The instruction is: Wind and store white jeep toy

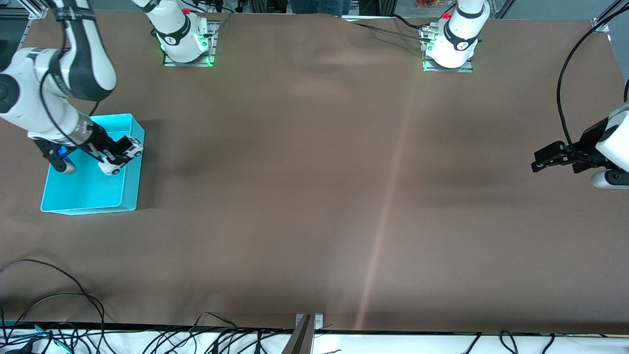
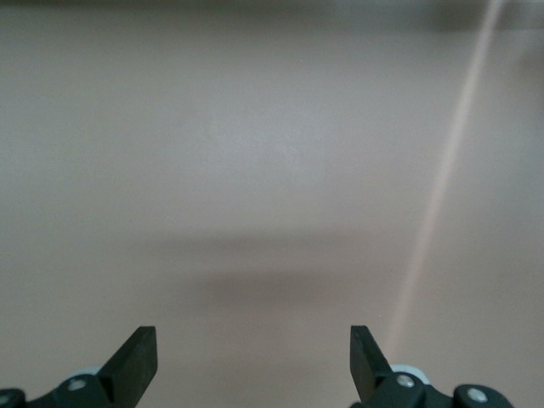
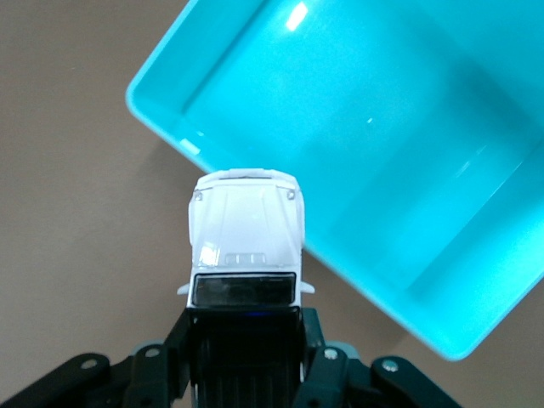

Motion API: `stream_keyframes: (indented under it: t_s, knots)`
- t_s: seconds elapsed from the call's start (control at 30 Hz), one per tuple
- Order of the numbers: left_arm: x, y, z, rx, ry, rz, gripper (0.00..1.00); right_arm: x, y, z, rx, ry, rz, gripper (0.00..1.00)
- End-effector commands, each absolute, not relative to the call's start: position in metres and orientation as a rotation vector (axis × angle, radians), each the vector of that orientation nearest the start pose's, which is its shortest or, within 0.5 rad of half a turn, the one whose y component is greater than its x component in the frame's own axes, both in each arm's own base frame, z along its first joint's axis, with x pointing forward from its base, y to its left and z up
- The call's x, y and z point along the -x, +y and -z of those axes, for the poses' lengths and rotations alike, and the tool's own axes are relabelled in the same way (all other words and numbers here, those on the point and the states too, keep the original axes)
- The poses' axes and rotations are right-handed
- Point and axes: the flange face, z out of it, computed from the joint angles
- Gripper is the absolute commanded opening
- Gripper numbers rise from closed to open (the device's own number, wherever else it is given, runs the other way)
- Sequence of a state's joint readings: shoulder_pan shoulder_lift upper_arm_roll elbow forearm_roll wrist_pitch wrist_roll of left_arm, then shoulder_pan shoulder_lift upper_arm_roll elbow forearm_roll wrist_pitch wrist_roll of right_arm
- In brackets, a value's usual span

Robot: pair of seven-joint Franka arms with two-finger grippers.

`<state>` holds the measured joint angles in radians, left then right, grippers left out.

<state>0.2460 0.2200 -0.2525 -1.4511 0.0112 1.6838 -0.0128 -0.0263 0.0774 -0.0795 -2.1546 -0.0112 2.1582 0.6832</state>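
Observation:
My right gripper needs to let go of the white jeep toy on the turquoise bin's bottom, near the bin's side (image 1: 95, 147) (image 3: 455, 217) farthest from the cables.
The white jeep toy (image 1: 133, 150) hangs in the air over the turquoise bin's (image 1: 88, 189) rim, on the side toward the table's middle. My right gripper (image 1: 120, 153) is shut on its black rear. In the right wrist view the white jeep toy (image 3: 246, 229) points away from the gripper (image 3: 245, 330), its white hood over the bin's (image 3: 399, 161) wall, with one dark finger on each side of its black roof. My left gripper (image 1: 539, 163) waits open above bare cloth at the left arm's end of the table. In its own view the left gripper (image 2: 253, 350) holds nothing.
Brown cloth (image 1: 314, 196) covers the table. The bin shows nothing on its floor. Loose cables (image 1: 59, 314) lie along the table's edge nearest the front camera. A dark metal piece (image 1: 300, 337) stands at the middle of that edge.

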Motion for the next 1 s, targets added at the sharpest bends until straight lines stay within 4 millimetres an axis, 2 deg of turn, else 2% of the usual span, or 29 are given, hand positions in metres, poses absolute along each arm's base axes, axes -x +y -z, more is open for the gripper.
stream_keyframes:
  t_s: [0.0,0.17,0.43,0.63,0.8,0.97]
  knots:
    - [-0.628,0.012,-0.569,3.203,0.016,0.024,1.00,-0.533,-0.087,-0.362,3.000,1.092,-0.147,0.00]
    - [-0.629,0.011,-0.569,3.203,0.018,0.024,1.00,-0.523,-0.117,-0.351,3.050,0.934,-0.206,0.00]
    - [-0.629,0.011,-0.569,3.203,0.018,0.024,1.00,-0.507,-0.162,-0.315,3.169,0.640,-0.348,0.00]
    - [-0.629,0.011,-0.569,3.203,0.018,0.023,1.00,-0.502,-0.187,-0.288,3.276,0.572,-0.430,0.00]
    - [-0.629,0.011,-0.568,3.204,0.018,0.021,1.00,-0.496,-0.204,-0.270,3.288,0.597,-0.452,0.00]
    - [-0.628,0.010,-0.569,3.204,0.020,0.024,1.00,-0.490,-0.219,-0.238,3.290,0.597,-0.471,0.00]
